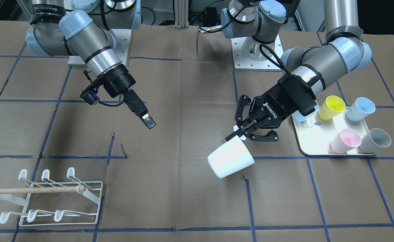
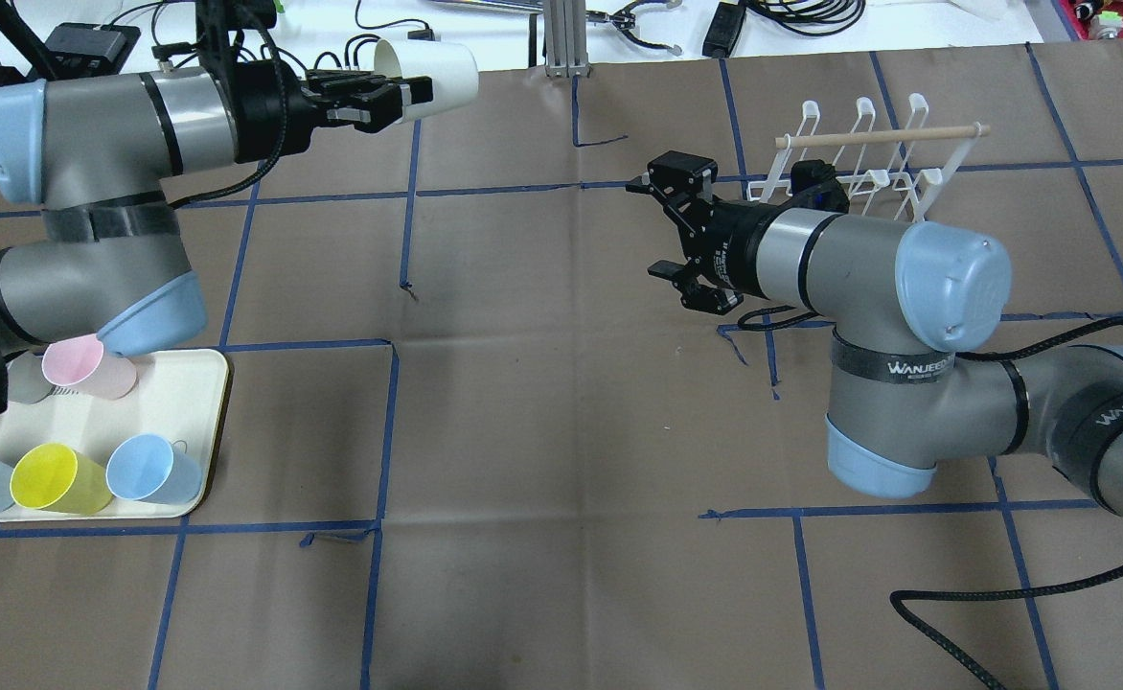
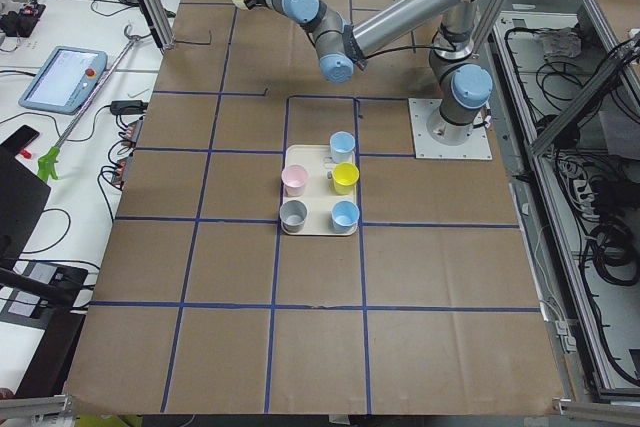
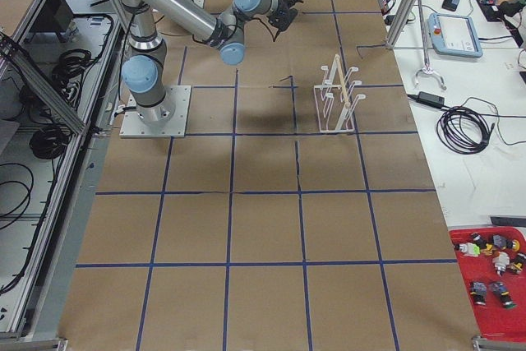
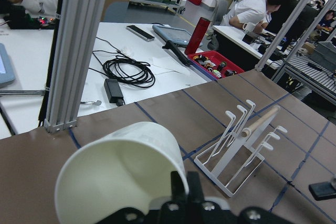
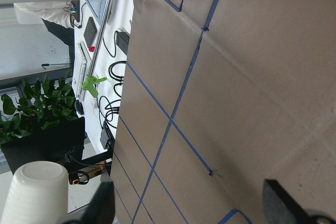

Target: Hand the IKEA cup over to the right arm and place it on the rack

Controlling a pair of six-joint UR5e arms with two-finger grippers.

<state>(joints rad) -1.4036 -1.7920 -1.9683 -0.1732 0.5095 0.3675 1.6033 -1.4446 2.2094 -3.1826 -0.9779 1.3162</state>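
Next, I move my right gripper to the white IKEA cup and close it on the cup's side [image 1: 224,161] [image 6: 39,195] near the cup's bottom, away from my left gripper.
My left gripper [image 1: 240,133], the ROBOTIQ claw, is shut on the rim of a white IKEA cup [image 1: 230,158] and holds it tilted above the table. In the overhead view, the cup [image 2: 432,69] is held near the top edge, a little left of centre. The left wrist view shows the cup's open mouth [image 5: 118,169]. My right gripper [image 1: 144,116], with long flat fingers, hangs open and empty above the table, apart from the cup. Its wrist view shows both fingers [image 6: 102,205] and the cup [image 6: 35,192] far off. The white wire rack [image 1: 61,198] stands empty on the table; in the overhead view the rack [image 2: 859,163] is just beyond the right gripper.
A cream tray [image 1: 313,143] under the left arm holds a yellow cup [image 1: 331,107], two blue cups [image 1: 360,109], a pink cup [image 1: 345,140] and a grey cup [image 1: 374,140]. An aluminium post [image 5: 73,51] stands at the table's far edge.
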